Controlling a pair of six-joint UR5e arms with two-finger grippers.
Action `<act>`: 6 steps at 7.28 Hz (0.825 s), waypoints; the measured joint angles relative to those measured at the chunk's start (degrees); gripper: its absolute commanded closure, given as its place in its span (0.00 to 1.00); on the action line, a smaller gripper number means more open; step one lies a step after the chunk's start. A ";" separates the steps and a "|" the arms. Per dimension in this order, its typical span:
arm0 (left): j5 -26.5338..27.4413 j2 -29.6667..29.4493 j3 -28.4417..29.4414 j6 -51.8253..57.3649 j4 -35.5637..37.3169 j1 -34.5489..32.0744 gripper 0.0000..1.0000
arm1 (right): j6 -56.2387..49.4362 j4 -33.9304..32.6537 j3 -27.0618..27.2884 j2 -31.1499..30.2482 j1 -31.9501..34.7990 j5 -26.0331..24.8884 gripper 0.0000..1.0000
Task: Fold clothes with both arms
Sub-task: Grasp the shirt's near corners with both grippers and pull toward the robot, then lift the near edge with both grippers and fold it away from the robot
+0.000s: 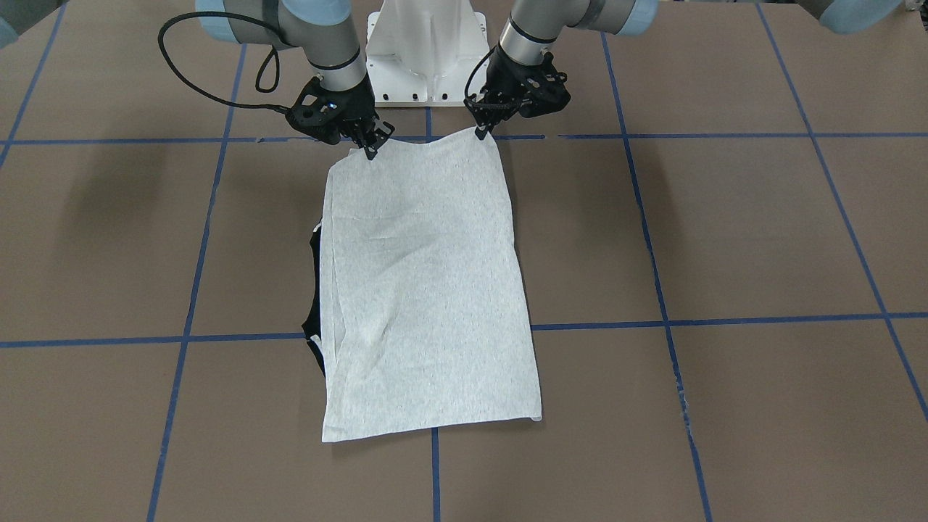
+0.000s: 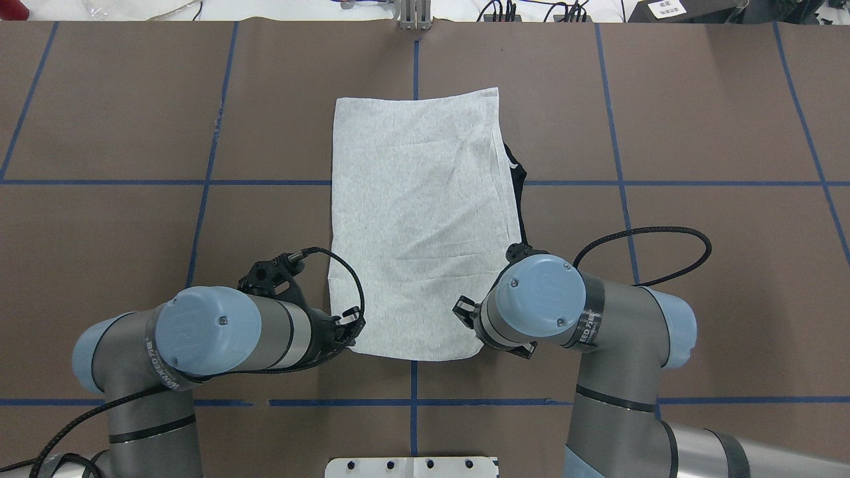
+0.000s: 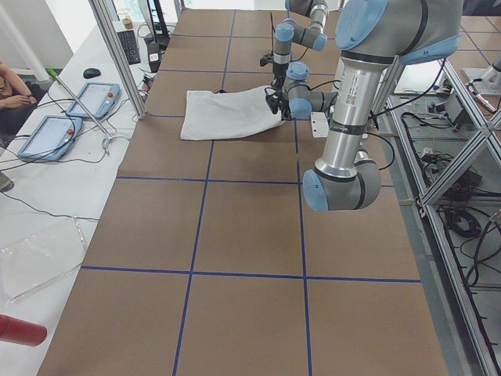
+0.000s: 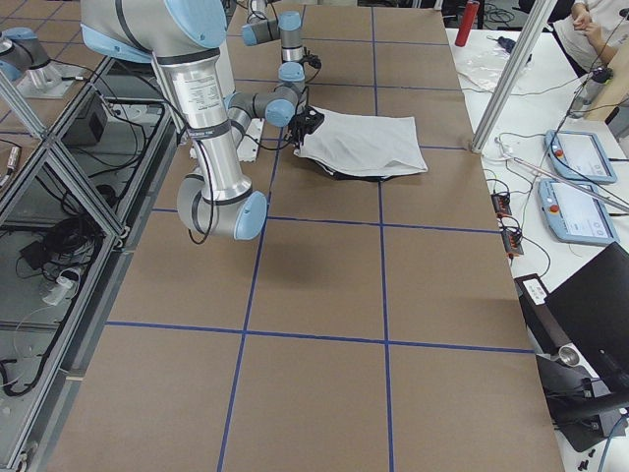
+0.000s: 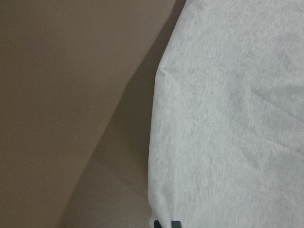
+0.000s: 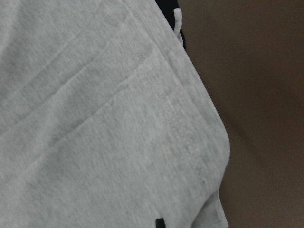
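Next, I release the shirt corner with my left gripper near where the blue tape meets the long edge (image 1: 532, 299) opposite the black collar.
The light grey T-shirt (image 1: 428, 290) lies folded into a long rectangle in the middle of the table, plain side up. Its black collar (image 1: 315, 290) peeks out at one long edge, and the cartoon print is hidden. The shirt also shows in the overhead view (image 2: 425, 219). My left gripper (image 1: 482, 132) is shut on the shirt corner nearest the robot. My right gripper (image 1: 371, 148) is shut on the other near corner. The edge between them sags slightly. In the overhead view the left gripper (image 2: 350, 330) shows at the corner, and the right gripper shows at the other. Both wrist views show grey cloth (image 5: 228, 118) (image 6: 95, 118).
The white pedestal base (image 1: 428, 51) stands just behind the grippers. Blue tape lines (image 1: 652, 322) cross the brown table. Control tablets (image 4: 580, 157) and cables lie on a bench along the table's long edge opposite the robot.
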 measured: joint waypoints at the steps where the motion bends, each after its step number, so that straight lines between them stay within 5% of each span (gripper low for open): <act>1: 0.01 0.35 -3.31 -1.20 3.07 1.91 1.00 | 0.00 -0.02 3.36 -1.43 -0.63 1.11 1.00; 3: 0.01 2.43 -9.65 -3.26 6.91 4.78 1.00 | 0.01 -0.03 9.52 -4.00 -1.55 4.46 1.00; 6: -0.11 2.87 -13.63 -3.47 9.61 4.32 1.00 | -0.62 0.52 9.54 -3.03 0.00 5.40 1.00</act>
